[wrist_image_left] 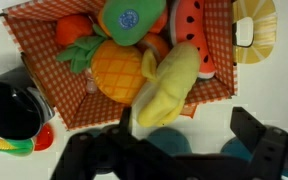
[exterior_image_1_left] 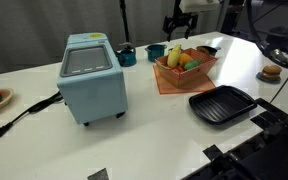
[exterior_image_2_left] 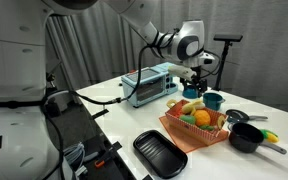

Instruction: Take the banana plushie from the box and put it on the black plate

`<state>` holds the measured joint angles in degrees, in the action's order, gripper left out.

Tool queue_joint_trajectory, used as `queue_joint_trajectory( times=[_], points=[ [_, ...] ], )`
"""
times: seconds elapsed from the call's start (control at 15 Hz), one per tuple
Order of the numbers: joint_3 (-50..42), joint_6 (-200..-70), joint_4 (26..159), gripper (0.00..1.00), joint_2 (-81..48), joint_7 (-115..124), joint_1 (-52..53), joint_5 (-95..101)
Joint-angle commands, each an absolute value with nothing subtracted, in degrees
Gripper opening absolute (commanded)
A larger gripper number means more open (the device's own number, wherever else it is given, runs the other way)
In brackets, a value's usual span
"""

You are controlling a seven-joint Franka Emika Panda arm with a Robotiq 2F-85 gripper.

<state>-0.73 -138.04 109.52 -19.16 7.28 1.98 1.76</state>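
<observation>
The upper end of the banana plushie [exterior_image_1_left: 176, 50] [wrist_image_left: 155, 104] sticks up over the box's rim, and my gripper will close on it there.
The banana plushie [wrist_image_left: 169, 85] lies at the edge of the orange-brown box [wrist_image_left: 44, 95], its lower end reaching over the rim. It also shows in an exterior view [exterior_image_1_left: 175, 57]. The box [exterior_image_1_left: 169, 75] [exterior_image_2_left: 214, 140] holds several toy fruits. My gripper [wrist_image_left: 184, 125] is open and empty, hovering above the box's near edge with the banana's lower end between its fingers' line. In both exterior views it hangs above the box [exterior_image_1_left: 176, 25] [exterior_image_2_left: 196, 75]. The black plate [exterior_image_1_left: 222, 103] [exterior_image_2_left: 160, 152] lies beside the box with nothing on it.
A light-blue appliance [exterior_image_1_left: 92, 75] [exterior_image_2_left: 149, 85] stands nearby. Teal cups [exterior_image_1_left: 127, 55] [exterior_image_2_left: 212, 99] sit behind the box. A black pot [exterior_image_2_left: 246, 135] [wrist_image_left: 9, 105] is beside it. A small plate with a burger [exterior_image_1_left: 271, 72] sits near the table edge.
</observation>
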Motion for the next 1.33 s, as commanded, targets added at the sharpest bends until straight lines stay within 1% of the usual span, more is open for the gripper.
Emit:
queue_joint_trajectory(
  times=[0.0, 0.87, 0.93, 1.07, 1.13, 1.27],
  points=[
    [-0.7, -137.1, 105.0, 1.0, -24.5, 8.7, 2.4, 1.4],
    [-2.4, -136.2, 100.3, 1.0, -34.4, 11.5, 4.8, 4.0],
    [-2.7, -136.2, 99.7, 0.77, -34.8, 11.7, 4.8, 4.1],
    [-3.2, -136.3, 99.1, 0.66, -35.3, 12.4, 4.9, 4.6],
    [-3.6, -136.4, 99.3, 0.56, -35.2, 12.8, 5.2, 5.0],
    [-4.0, -136.2, 99.8, 0.4, -34.8, 13.7, 5.6, 5.6]
  ],
)
